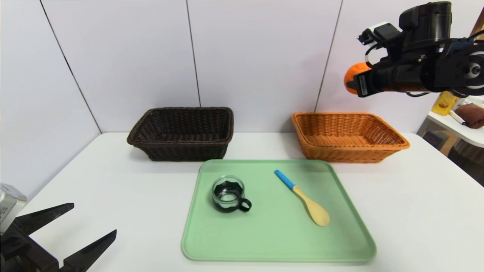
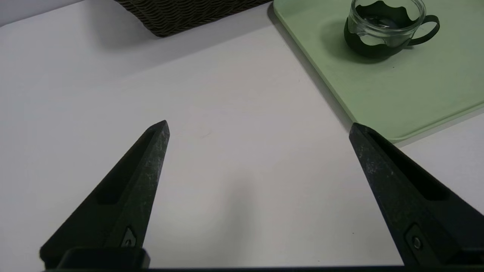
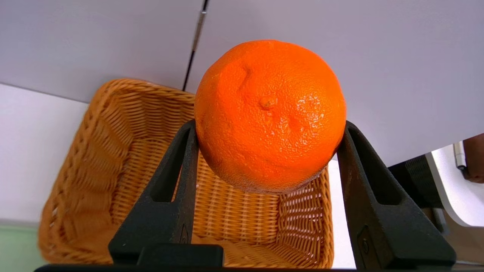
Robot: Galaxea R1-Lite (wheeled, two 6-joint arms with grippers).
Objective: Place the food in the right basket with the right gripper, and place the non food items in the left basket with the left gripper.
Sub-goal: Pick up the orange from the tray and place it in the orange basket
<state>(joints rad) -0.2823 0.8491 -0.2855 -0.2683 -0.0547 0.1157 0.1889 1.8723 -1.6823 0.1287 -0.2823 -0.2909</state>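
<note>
My right gripper is going to let go of the round orange fruit, now held high above that basket, on the middle of the orange-tan basket's woven bottom [image 1: 338,138] [image 3: 202,195].
My right gripper [image 1: 359,85] is shut on the food, a round orange fruit [image 1: 353,75] [image 3: 269,113], held high in the air above the orange-tan right basket [image 1: 348,136] [image 3: 113,151]. The dark brown left basket [image 1: 182,132] stands at the back left and looks empty. A clear glass cup with black base and handle [image 1: 228,193] [image 2: 385,26] and a beige spoon with blue handle [image 1: 304,198] lie on the green tray [image 1: 278,241]. My left gripper [image 1: 92,221] [image 2: 259,128] hangs open over bare table at the front left, apart from the tray.
The white table [image 1: 416,207] [image 2: 227,94] reaches back to a grey panelled wall [image 1: 264,56]. A side table [image 1: 459,130] with clutter stands at the far right, beyond the right arm. The tray's edge [image 2: 340,102] lies close to one left finger.
</note>
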